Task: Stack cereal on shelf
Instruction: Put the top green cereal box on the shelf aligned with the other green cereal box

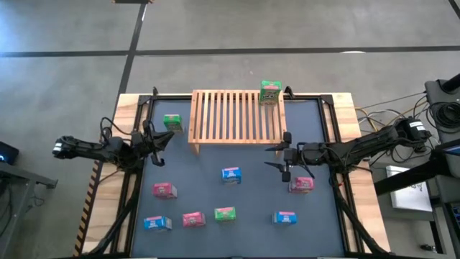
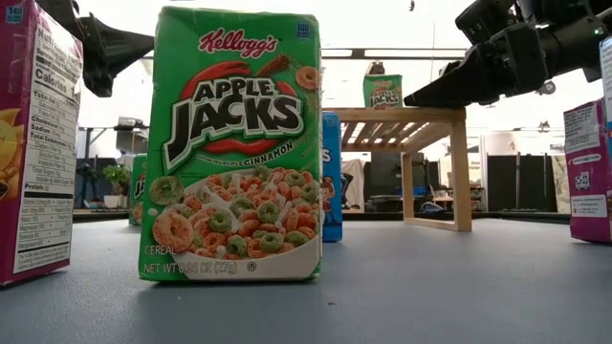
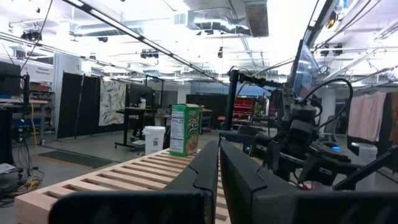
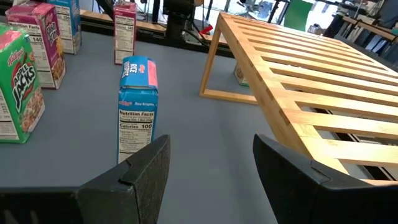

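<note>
The sides of the green box (image 1: 174, 124) on the table close beside the wooden slatted shelf are the next place for my left gripper to go and close.
The wooden slatted shelf (image 1: 237, 115) stands at the table's far middle. One green cereal box (image 1: 269, 92) stands upright on the shelf's far right corner, also seen as the green box (image 3: 185, 129) in the left wrist view. The other boxes stand on the table: green (image 1: 172, 123), pink (image 1: 164, 190), blue (image 1: 230, 174), pink (image 1: 302, 185), and a near row of several. My right gripper (image 1: 277, 157) is open, hovering right of the blue box (image 4: 138, 106) and holding nothing. My left gripper (image 1: 162, 137) is shut and empty, near the shelf's left end.
The near row holds a blue box (image 1: 157, 224), a pink box (image 1: 193, 219), a green box (image 1: 225, 214) and a blue box (image 1: 285, 217). The green box (image 2: 234, 143) fills the low view's front. Most shelf slats (image 4: 311, 81) are bare. A black frame edges the table.
</note>
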